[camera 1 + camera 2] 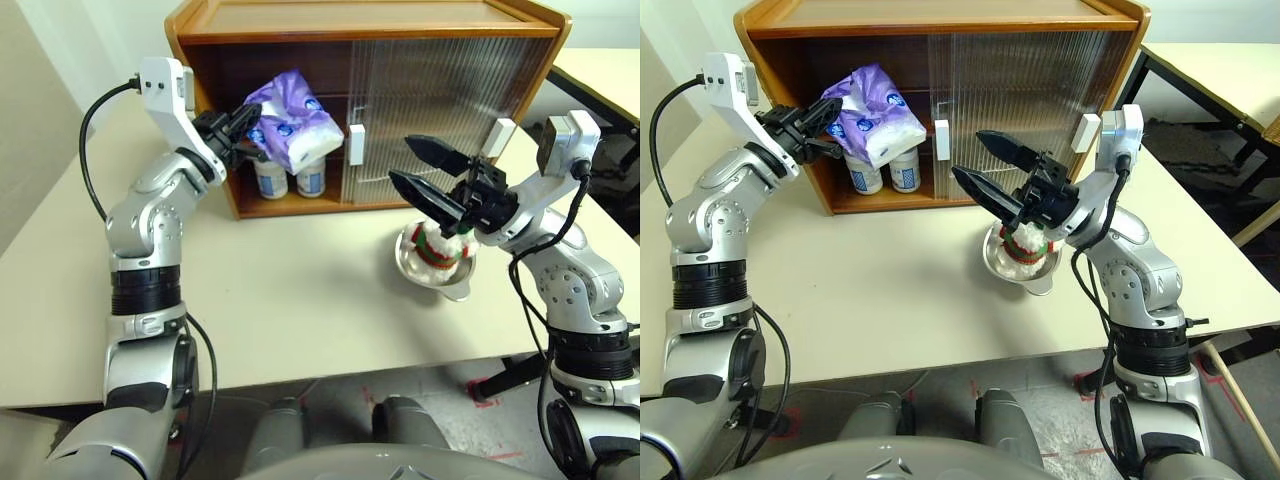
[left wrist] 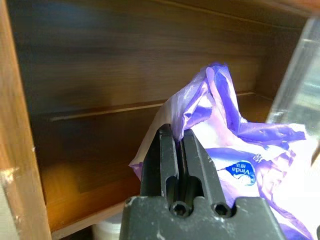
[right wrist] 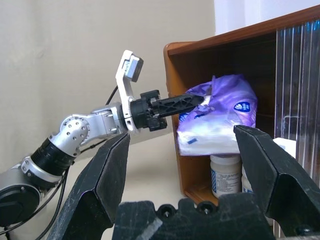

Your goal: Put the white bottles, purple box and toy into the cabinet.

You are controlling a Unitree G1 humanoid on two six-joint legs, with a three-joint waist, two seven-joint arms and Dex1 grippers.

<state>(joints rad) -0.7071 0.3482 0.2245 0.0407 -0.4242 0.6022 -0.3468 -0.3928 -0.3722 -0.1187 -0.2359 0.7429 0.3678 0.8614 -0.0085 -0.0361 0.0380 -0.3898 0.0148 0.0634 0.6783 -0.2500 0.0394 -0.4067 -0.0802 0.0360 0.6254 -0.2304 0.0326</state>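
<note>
Next, my left gripper releases the purple box on the cabinet's wooden inner shelf (image 1: 289, 96) (image 2: 127, 135) above the white bottles.
My left gripper (image 1: 250, 114) is shut on a corner of the purple box (image 1: 292, 120), a soft lavender tissue pack, and holds it up at the cabinet's (image 1: 370, 30) open left side. Below the pack, two white bottles (image 1: 270, 178) (image 1: 311, 178) stand side by side on the cabinet floor. In the left wrist view the wooden inner shelf (image 2: 100, 112) lies behind the pack (image 2: 235, 150). The toy (image 1: 437, 243), white plush with red and green stripes, sits in a metal bowl (image 1: 455, 285) on the table. My right gripper (image 1: 420, 165) hangs open just above it, holding nothing.
A ribbed translucent sliding door (image 1: 440, 90) with white block handles (image 1: 356, 145) covers the cabinet's right half. The beige table (image 1: 300, 300) stretches in front of the cabinet. A second table (image 1: 600, 70) stands off to the right.
</note>
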